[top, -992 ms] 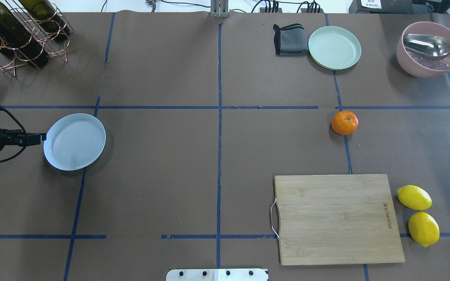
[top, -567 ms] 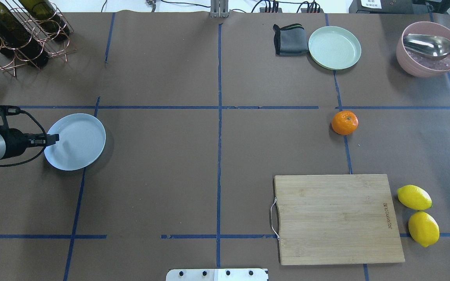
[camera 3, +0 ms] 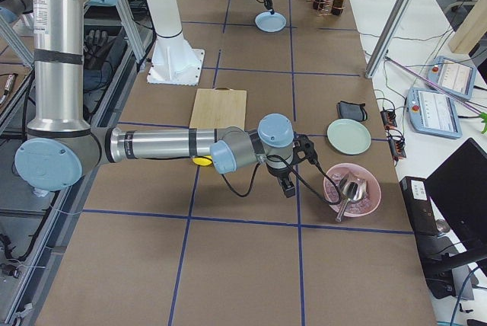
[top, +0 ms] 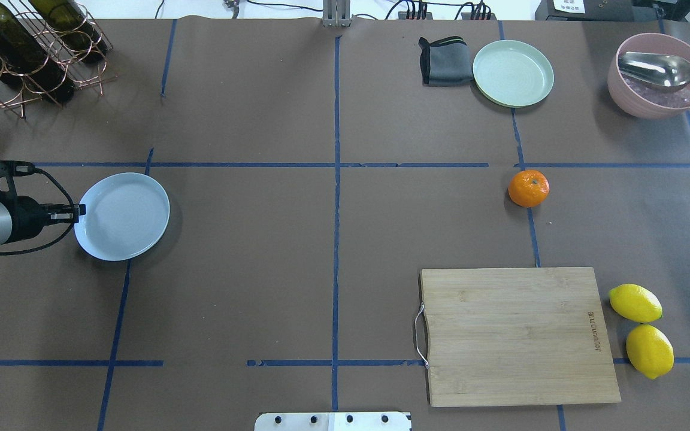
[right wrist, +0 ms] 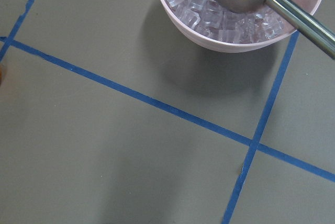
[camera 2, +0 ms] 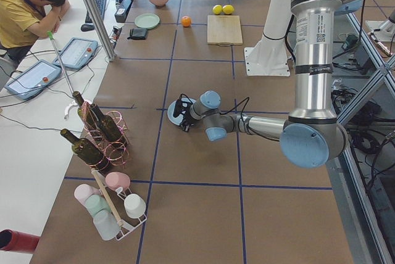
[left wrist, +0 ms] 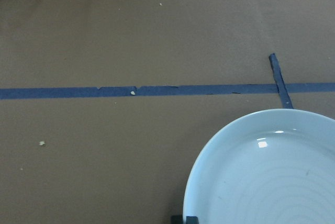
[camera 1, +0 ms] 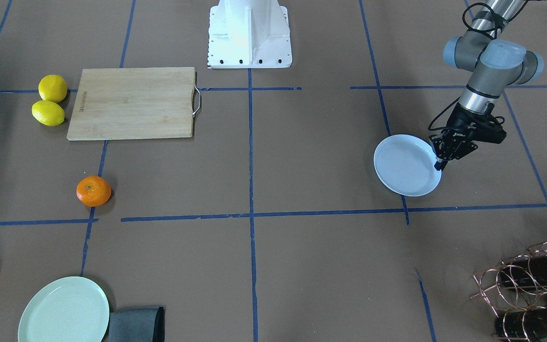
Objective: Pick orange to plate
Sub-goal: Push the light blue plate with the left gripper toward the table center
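Observation:
The robot's left gripper needs to let go of the white-bluish plate on the middle blue tape line (camera 1: 251, 171), next to the tape crossing.
The orange (top: 528, 188) lies alone on the brown table at right of centre, just below a blue tape line, also seen in the front view (camera 1: 93, 190). The white-bluish plate (top: 122, 216) lies flat at the far left. My left gripper (top: 81, 210) comes in low from the left edge, and its narrow closed fingers sit on the plate's near rim (camera 1: 437, 159). The left wrist view shows the plate (left wrist: 272, 177) at lower right. My right gripper (camera 3: 288, 187) shows in the exterior right view, beside the pink bowl, and at the top edge of the left view.
A wooden cutting board (top: 516, 335) sits at front right with two lemons (top: 635, 303) beside it. At the back right are a mint-green plate (top: 513, 73), a grey cloth (top: 442, 60) and a pink bowl (top: 659, 75) of ice with a ladle. A wine rack (top: 27, 48) stands back left.
My left gripper came in from the left onto the plate's rim, and the plate has slid slightly to the right. The orange has not moved.

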Action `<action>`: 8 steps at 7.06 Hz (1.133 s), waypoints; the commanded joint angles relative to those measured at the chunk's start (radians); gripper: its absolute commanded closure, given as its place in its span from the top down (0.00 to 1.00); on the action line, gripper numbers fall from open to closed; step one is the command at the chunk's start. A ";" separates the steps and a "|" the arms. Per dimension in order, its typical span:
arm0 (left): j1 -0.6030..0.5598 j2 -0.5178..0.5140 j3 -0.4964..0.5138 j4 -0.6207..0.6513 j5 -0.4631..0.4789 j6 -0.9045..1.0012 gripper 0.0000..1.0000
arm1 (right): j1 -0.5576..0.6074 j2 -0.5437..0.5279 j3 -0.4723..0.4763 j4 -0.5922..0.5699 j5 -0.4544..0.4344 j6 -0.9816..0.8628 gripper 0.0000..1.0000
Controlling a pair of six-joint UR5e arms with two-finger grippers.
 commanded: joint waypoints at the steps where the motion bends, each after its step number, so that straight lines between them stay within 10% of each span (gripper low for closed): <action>1: -0.001 -0.031 -0.117 0.103 -0.033 0.001 0.00 | 0.001 0.000 -0.001 0.001 0.000 0.000 1.00; 8: 0.258 -0.660 0.049 0.596 0.148 -0.404 0.00 | 0.001 -0.006 0.000 0.001 0.000 0.000 1.00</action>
